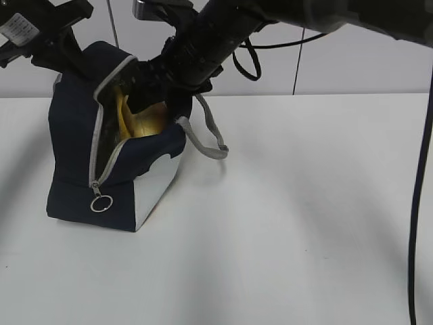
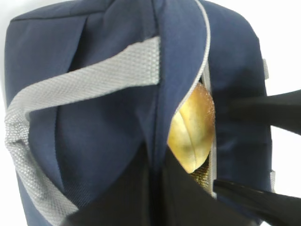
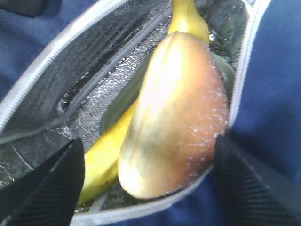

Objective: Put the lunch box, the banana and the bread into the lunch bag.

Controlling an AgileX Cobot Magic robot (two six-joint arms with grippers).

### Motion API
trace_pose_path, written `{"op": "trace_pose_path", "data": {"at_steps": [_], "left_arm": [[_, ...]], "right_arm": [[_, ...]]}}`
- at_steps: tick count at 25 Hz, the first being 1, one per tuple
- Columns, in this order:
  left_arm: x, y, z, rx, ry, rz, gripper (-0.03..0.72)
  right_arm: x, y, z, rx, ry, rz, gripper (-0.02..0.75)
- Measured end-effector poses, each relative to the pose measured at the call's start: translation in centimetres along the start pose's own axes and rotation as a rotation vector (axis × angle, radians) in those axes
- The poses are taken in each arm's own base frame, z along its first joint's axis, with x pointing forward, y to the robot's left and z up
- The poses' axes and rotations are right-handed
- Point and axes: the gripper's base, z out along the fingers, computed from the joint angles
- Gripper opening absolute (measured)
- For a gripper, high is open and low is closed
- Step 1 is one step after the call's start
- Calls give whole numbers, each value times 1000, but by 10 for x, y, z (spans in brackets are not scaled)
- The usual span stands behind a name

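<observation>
The bread is leaning high on the banana inside the lunch bag's opening, so I will use my right gripper to take the lunch bag's edge (image 1: pixel 178 114) by the grey strap and lift the lunch bag.
The navy lunch bag (image 1: pixel 74 183) stands at the table's left with its zipper undone. My left gripper (image 1: pixel 71 57) (image 2: pixel 157 174) is shut on the edge of the bag's top flap and holds it up. Inside, against the silver lining, the golden-brown bread (image 3: pixel 178 117) (image 2: pixel 190 132) (image 1: pixel 152 118) leans on the yellow banana (image 3: pixel 101 162). A pale green strip of the lunch box lid (image 3: pixel 117 106) shows under them. My right gripper (image 3: pixel 150 188) (image 1: pixel 145 84) is in the bag's mouth, open, with its fingers (image 3: pixel 42 188) on either side of the bread's near end.
A grey strap handle (image 1: pixel 206 135) hangs off the bag's right side, and another strap (image 2: pixel 84 80) lies across its top. The ring pull (image 1: pixel 101 202) dangles at the bag's front. A black cable (image 1: pixel 414 223) hangs at the right edge. White table (image 1: pixel 284 223) lies to the right.
</observation>
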Motion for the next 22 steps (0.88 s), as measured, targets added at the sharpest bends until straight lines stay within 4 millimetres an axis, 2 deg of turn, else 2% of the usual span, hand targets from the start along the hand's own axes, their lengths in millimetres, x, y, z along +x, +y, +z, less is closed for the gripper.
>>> {"op": "trace_pose_path", "data": {"at_steps": [8,15,22], "left_arm": [[0,0,0,-1,0,0,-3],[0,0,0,-2,0,1,-3],[0,0,0,-2,0,1,-3]], "right_arm": [[-25,4,-51,98,-24,-50,589],[-8,-12,-62,186,155,95,585],[-8,-13,-61,191,136,288,584]]}}
